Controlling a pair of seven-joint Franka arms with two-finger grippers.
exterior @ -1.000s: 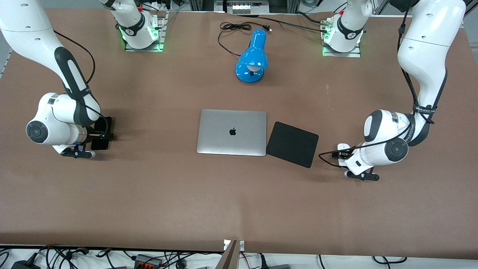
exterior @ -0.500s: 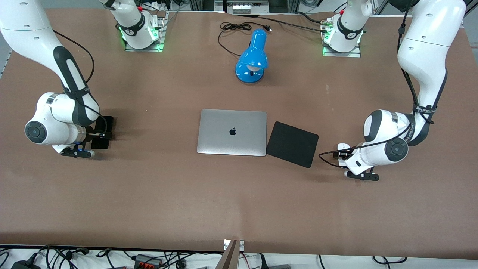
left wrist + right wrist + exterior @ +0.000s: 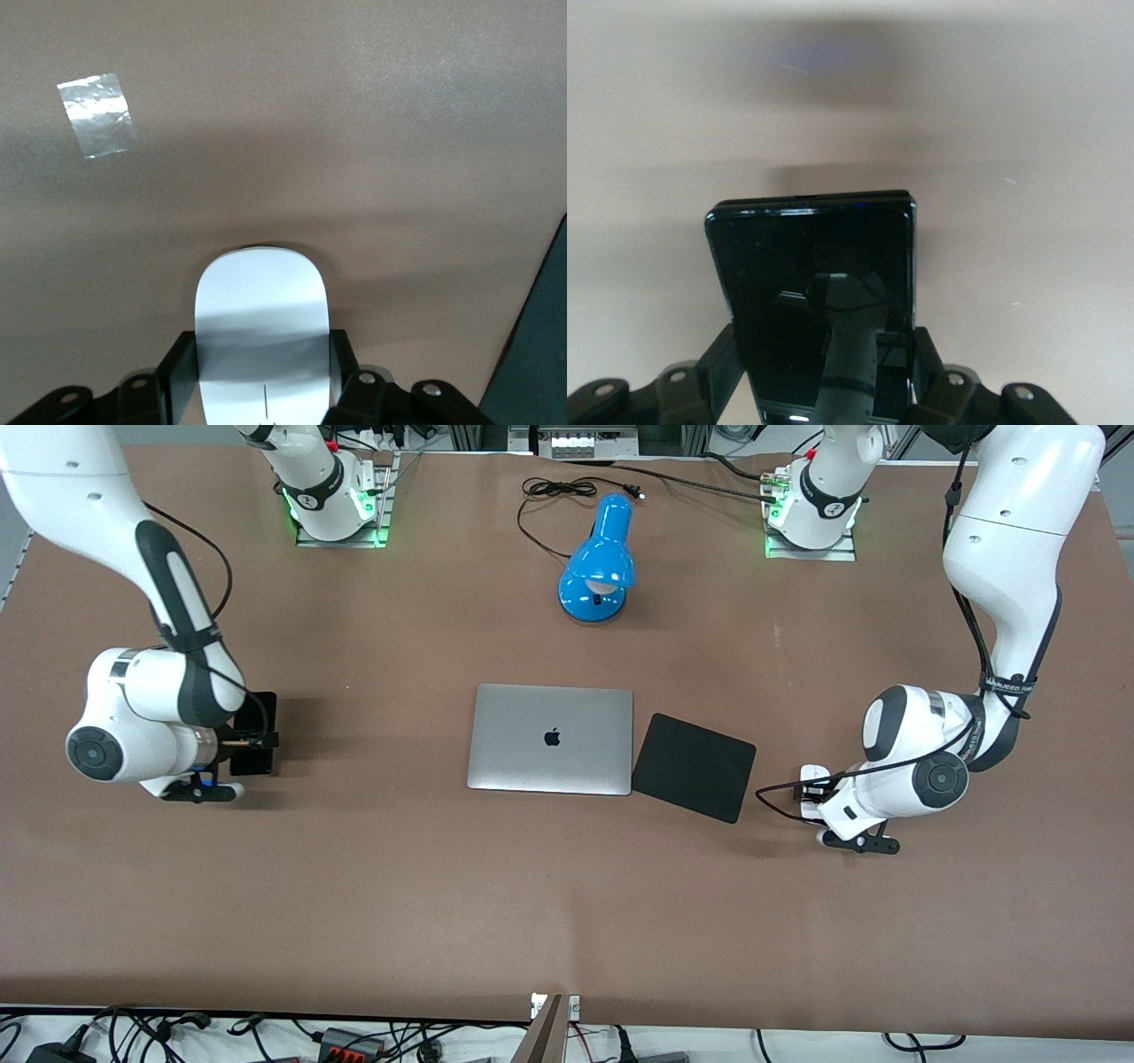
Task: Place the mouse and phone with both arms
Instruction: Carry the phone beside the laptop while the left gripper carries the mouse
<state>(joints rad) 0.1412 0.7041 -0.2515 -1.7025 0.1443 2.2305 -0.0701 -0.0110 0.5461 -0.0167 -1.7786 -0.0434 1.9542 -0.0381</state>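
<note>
The left gripper should release the white mouse on the middle of the black mouse pad (image 3: 702, 772), beside the silver laptop.
My left gripper (image 3: 811, 790) is shut on the white mouse (image 3: 813, 772), low at the table beside the black mouse pad (image 3: 694, 766), toward the left arm's end. In the left wrist view the mouse (image 3: 263, 319) sits between the two black fingers (image 3: 177, 376) of my left gripper (image 3: 263, 376). My right gripper (image 3: 251, 740) is shut on the black phone (image 3: 262, 710) and holds it a little above the table toward the right arm's end. In the right wrist view the phone (image 3: 819, 283) lies flat between the fingers (image 3: 722, 363) of my right gripper (image 3: 824, 367), its shadow on the table below.
A closed silver laptop (image 3: 551, 738) lies mid-table, touching the mouse pad. A blue desk lamp (image 3: 600, 558) with a black cable stands farther from the front camera. A piece of clear tape (image 3: 97, 114) is stuck on the table near the mouse. The pad's edge (image 3: 545, 354) shows in the left wrist view.
My right gripper has lifted the phone slightly and shifted it a little toward the laptop. The left arm and the mouse have barely moved.
</note>
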